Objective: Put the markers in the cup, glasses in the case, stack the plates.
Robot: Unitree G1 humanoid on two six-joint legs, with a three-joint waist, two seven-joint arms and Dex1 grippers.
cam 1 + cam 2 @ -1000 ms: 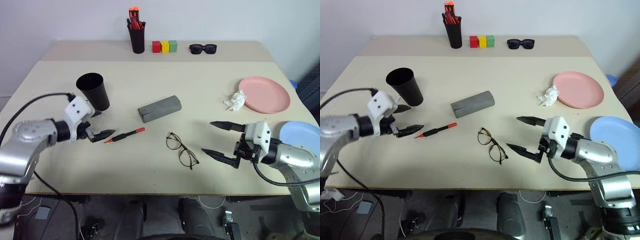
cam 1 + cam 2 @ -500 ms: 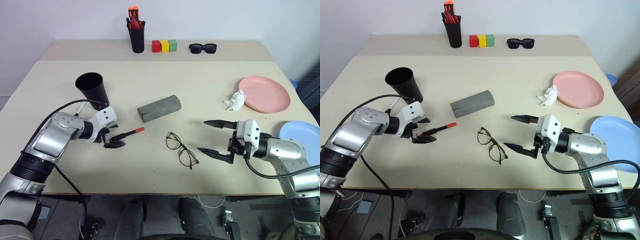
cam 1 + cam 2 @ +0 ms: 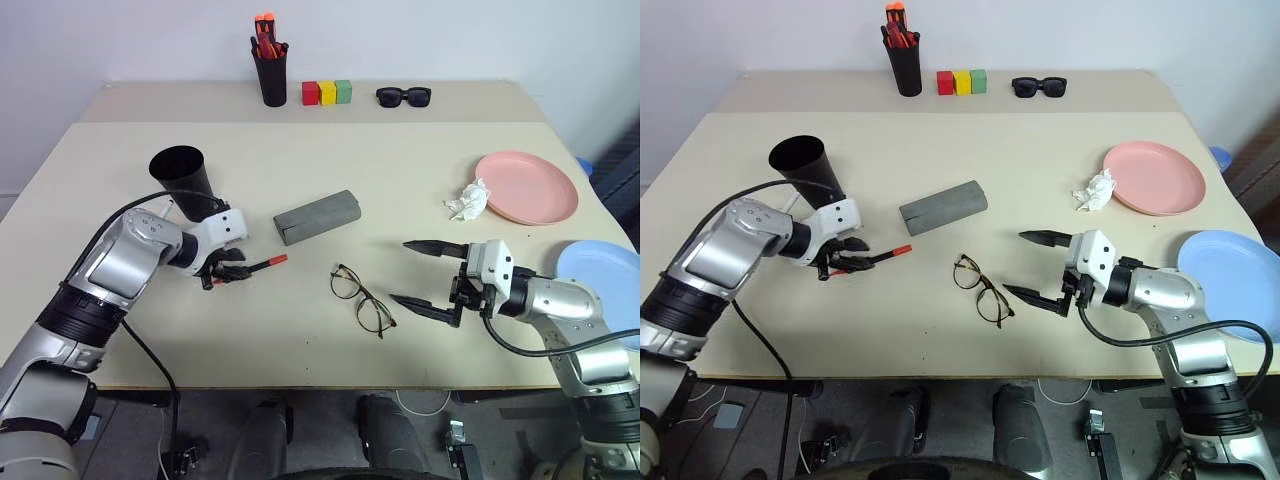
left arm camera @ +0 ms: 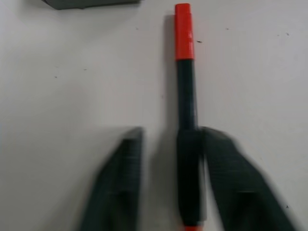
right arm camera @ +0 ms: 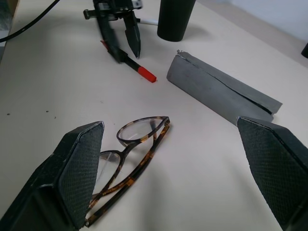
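The robot's left gripper needs to release the black marker inside the black cup (image 3: 192,168), leaning toward the grey case.
The black marker (image 3: 255,267) with a red-orange end lies on the table right of the black cup (image 3: 186,180). My left gripper (image 3: 226,273) has closed in on the marker's black barrel (image 4: 186,120), with one finger (image 4: 226,178) against it. The end of a white marker (image 5: 148,21) shows beside the cup's base. The tortoiseshell glasses (image 3: 362,299) lie folded at the front centre, and the grey case (image 3: 318,216) lies behind them. My right gripper (image 3: 400,271) stands open just right of the glasses, holding nothing. The pink plate (image 3: 527,187) is at the right and the blue plate (image 3: 600,280) at the right edge.
A crumpled white tissue (image 3: 470,201) touches the pink plate's left rim. Along the back stand a black pen holder (image 3: 272,75) with orange-capped pens, three coloured blocks (image 3: 323,93) and black sunglasses (image 3: 404,96).
My left gripper has moved right and down onto the black marker, and its fingers have drawn together around it. The right gripper has stayed open and moved a little left.
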